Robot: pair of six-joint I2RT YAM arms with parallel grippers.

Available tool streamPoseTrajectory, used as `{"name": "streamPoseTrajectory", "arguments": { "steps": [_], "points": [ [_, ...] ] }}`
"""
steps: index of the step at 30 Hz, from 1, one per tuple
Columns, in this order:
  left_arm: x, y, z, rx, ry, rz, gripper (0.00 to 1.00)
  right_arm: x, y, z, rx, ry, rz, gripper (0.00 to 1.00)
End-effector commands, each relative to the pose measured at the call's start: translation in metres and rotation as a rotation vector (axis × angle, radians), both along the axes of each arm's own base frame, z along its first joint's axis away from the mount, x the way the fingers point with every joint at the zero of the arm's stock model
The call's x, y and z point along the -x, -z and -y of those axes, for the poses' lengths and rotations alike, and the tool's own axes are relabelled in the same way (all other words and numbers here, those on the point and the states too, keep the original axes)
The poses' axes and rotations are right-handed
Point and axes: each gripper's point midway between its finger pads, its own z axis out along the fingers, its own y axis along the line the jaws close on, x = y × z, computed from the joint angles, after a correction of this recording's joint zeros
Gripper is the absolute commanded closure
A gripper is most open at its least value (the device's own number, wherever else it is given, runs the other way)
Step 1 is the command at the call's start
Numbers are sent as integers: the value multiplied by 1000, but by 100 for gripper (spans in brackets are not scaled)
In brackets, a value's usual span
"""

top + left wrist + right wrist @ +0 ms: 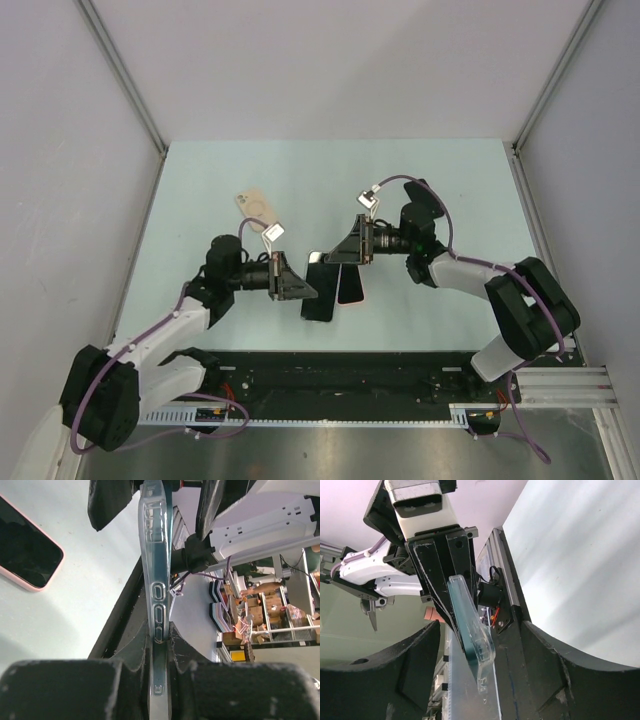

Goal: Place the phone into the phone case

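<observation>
Next, I release the dark phone in its clear case with my left gripper on the table [311, 279] next to the pink-rimmed phone.
A dark phone [161, 545] sits edge-on inside a clear case [151, 535], whose button cut-outs show along the rim. My left gripper [160, 636] is shut on its near end and holds it above the table. In the top view the phone [320, 298] hangs between the two arms. My right gripper [480, 623] stands open around the phone's far end [470, 635], its fingers [112, 502] apart from it on both sides. In the top view the right gripper [338, 255] faces the left gripper [303, 285].
A second phone with a pink rim [351, 287] lies screen-up on the pale table, also visible in the left wrist view [25, 550]. A beige case with a ring [254, 208] lies further back on the left. The black base rail [330, 385] runs along the near edge.
</observation>
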Motion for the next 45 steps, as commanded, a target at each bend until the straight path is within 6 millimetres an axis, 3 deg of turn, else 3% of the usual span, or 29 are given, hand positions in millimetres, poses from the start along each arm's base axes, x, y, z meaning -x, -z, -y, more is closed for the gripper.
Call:
{"name": "streamPoseTrajectory", "arguments": {
  "steps": [1, 3, 4, 6, 7, 10, 11, 15, 18, 20, 21, 23, 26, 32, 41, 42, 43, 45],
  "points": [
    [4, -19, 5, 53, 65, 74, 100, -5, -25, -1, -59, -26, 60, 35],
    [-6, -11, 4, -4, 20, 65, 100, -5, -24, 0, -63, -34, 52, 42],
    [-7, 3, 1, -66, -2, 35, 100, -5, -23, 0, -63, -37, 50, 51],
    [-15, 9, 0, -100, -30, 20, 100, -4, -23, 1, -63, -44, 46, 63],
    [-16, 10, 1, -102, -34, 3, 100, -3, -24, 1, -64, -46, 48, 75],
    [-19, 23, 1, -141, -38, -59, 100, -2, -29, 2, -72, -43, 57, 97],
    [-24, 27, 1, -161, -57, -63, 100, -3, -31, 2, -77, -42, 62, 100],
    [-30, 57, -8, -293, -105, -143, 100, -5, -37, 5, -91, -35, 44, 100],
    [-32, 63, -9, -313, -111, -154, 100, -5, -38, 4, -79, -39, 39, 99],
    [-32, 61, -8, -302, -107, -151, 100, -3, -40, 5, -82, -51, 24, 84],
    [-33, 55, -5, -273, -99, -142, 100, -1, -42, 6, -85, -57, 20, 67],
    [-34, 43, -1, -224, -98, -104, 100, 4, -46, 7, -94, -79, 7, 55],
    [-38, 25, 4, -150, -113, -68, 100, 9, -49, 9, -90, -91, 8, 52],
    [-35, -6, 12, 13, -113, -76, 100, 12, -39, 10, -43, -85, -4, 52],
    [-36, -30, 12, 123, -153, -43, 100, 21, -34, 3, -37, -102, -37, 55],
    [-37, -29, 12, 124, -159, -47, 100, 21, -35, 3, -40, -101, -36, 58],
    [-37, -29, 12, 121, -159, -50, 100, 20, -35, 2, -40, -98, -42, 71],
    [-41, -24, 12, 94, -171, -50, 100, 18, -37, 2, -45, -84, -41, 88]
  ]
}}
